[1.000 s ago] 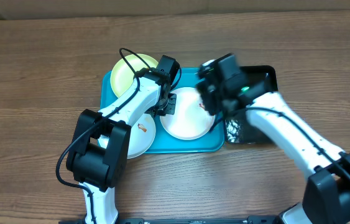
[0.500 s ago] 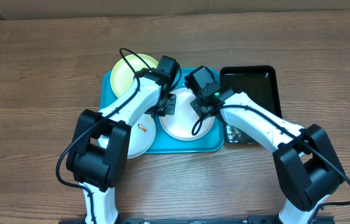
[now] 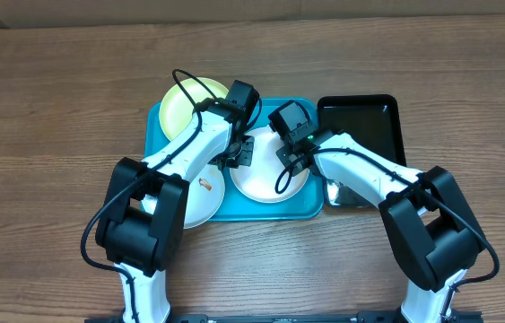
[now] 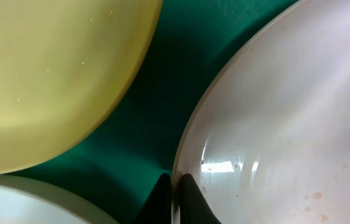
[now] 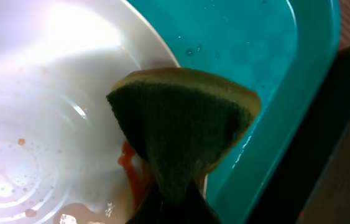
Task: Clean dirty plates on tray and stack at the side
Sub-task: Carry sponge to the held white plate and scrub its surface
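Next, my right gripper lets go of the sponge in the near half of the glossy black tray point(image 3: 372, 167), halfway between the tray's sides.
A white plate point(image 3: 265, 179) lies in the middle of the turquoise tray point(image 3: 261, 213). My left gripper point(image 3: 245, 151) is shut on this plate's left rim; in the left wrist view the rim point(image 4: 184, 143) runs between the fingertips of that gripper point(image 4: 175, 186). My right gripper point(image 3: 292, 154) is shut on a green-and-yellow sponge point(image 5: 181, 130), which rests on the plate's right rim beside a red-orange smear point(image 5: 128, 158). A pale yellow-green plate point(image 3: 185, 103) overhangs the tray's far left corner. A second white plate point(image 3: 200, 205) with a brown smear overhangs the near left corner.
A glossy black tray point(image 3: 364, 126) stands right of the turquoise tray, touching it; my right arm crosses its near end. Bare wooden table point(image 3: 55, 108) surrounds both trays.
My right arm has moved down, bringing the sponge onto the centre plate's right rim. The left arm and the plates have stayed put.
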Robot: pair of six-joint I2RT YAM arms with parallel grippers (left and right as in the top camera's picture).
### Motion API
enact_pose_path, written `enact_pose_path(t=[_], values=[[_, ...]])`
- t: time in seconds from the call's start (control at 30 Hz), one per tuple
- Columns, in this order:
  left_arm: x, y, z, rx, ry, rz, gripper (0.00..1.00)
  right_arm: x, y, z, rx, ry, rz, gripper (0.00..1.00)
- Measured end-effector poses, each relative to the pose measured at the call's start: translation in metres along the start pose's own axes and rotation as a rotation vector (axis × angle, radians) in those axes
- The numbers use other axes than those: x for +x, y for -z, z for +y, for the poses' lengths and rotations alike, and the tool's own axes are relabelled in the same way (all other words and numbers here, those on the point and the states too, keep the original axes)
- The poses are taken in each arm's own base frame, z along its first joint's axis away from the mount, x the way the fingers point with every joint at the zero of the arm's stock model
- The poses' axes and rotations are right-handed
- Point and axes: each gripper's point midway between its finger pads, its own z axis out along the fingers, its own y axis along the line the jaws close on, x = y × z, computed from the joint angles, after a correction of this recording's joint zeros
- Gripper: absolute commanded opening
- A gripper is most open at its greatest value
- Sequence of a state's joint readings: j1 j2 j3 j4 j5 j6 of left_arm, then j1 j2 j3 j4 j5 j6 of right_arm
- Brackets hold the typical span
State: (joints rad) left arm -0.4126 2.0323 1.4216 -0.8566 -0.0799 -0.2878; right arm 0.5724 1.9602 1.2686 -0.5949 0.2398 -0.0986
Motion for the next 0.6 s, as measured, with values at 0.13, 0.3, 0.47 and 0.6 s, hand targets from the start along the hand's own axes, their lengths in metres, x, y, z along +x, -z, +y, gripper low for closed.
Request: enact_pose_path(t=[0.13, 0.3, 0.47, 0.6], values=[[0.000, 0.000, 0.000, 0.000, 0.000, 0.000, 0.04, 0.001, -0.001, 0.004, -0.051, -0.027, 0.006, 0.04], [0.000, 0.000, 0.000, 0.000, 0.000, 0.000, 0.04, 0.004, 0.000, 0.018, -0.155, -0.068, 0.020, 0.04], [0.001, 0.000, 0.002, -0.007, -0.001, 0.005, 0.04, 0.005, 0.005, 0.040, -0.289, -0.083, 0.029, 0.04], [0.001, 0.000, 0.002, -0.010, -0.003, 0.005, 0.04, 0.005, 0.009, 0.054, -0.371, -0.090, 0.032, 0.04]])
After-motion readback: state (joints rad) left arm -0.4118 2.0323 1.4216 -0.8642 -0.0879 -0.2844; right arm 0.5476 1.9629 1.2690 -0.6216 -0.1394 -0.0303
